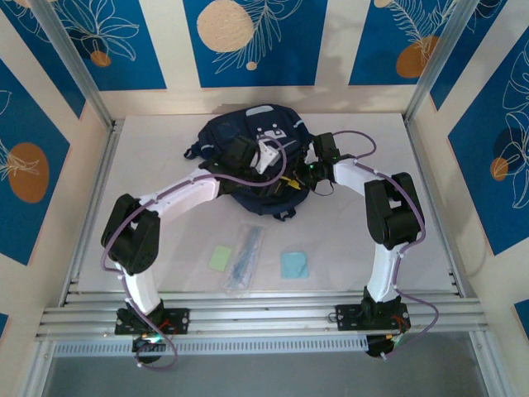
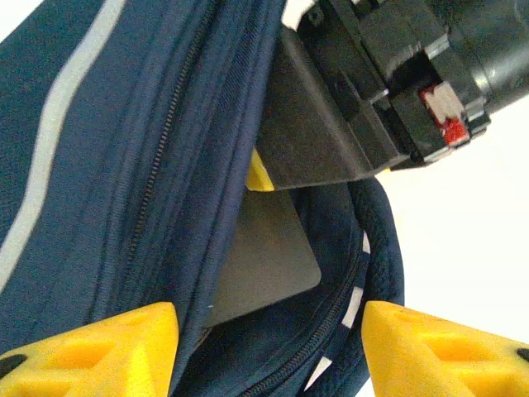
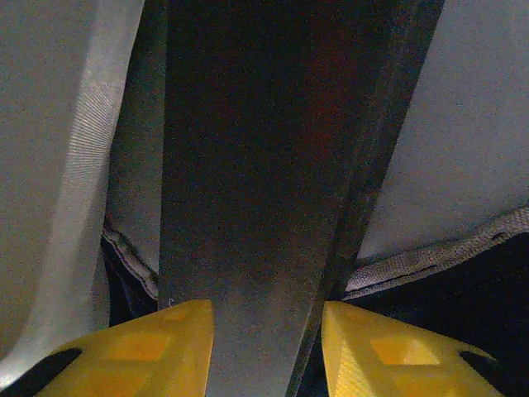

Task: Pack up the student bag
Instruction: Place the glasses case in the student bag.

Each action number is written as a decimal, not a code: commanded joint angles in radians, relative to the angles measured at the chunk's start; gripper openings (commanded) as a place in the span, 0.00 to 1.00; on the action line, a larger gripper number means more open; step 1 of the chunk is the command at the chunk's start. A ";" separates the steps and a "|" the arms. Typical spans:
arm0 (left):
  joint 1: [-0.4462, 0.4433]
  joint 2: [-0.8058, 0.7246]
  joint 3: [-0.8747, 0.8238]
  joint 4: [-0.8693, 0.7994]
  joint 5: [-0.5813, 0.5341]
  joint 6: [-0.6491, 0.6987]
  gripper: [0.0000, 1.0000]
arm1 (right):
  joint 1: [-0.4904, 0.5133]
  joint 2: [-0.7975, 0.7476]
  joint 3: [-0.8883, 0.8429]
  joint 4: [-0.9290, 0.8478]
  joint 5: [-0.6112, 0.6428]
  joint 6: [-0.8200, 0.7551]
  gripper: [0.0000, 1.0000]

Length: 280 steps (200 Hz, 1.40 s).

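The bag's flap hangs over the dark slab in front of the robot's right gripper, so the left gripper needs to grab the flap's edge [image 2: 205, 285] and pull the bag's opening wide.
The student bag [image 1: 240, 136], dark navy with grey trim, lies at the back middle of the table, its zip mouth [image 2: 331, 314] gaping. My left gripper [image 1: 266, 157] hovers over that mouth, open, its yellow fingers either side of the opening and nothing between them [image 2: 269, 347]. My right gripper [image 1: 296, 180] reaches in from the right, shut on a dark flat slab [image 3: 248, 207] that slants down into the bag [image 2: 302, 132]. One of its yellow fingers [image 2: 259, 175] peeks out beside the slab. A lighter grey flat panel with a rounded corner [image 2: 264, 256] sits inside the bag.
On the table in front of the bag lie a green pad [image 1: 221, 257], a clear pouch of pens [image 1: 245, 255] and a light blue pad [image 1: 294, 265]. Metal frame posts and patterned walls enclose the table on three sides.
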 commanded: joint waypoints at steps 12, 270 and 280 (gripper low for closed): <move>-0.007 0.052 0.011 0.033 -0.204 0.080 0.59 | 0.015 0.026 -0.020 0.038 -0.053 0.015 0.39; -0.002 -0.001 0.268 -0.017 0.049 -0.077 0.00 | 0.114 0.275 0.129 0.565 0.031 0.460 0.31; 0.004 0.003 0.266 -0.019 0.020 -0.074 0.00 | 0.116 0.255 0.105 0.582 0.033 0.449 0.32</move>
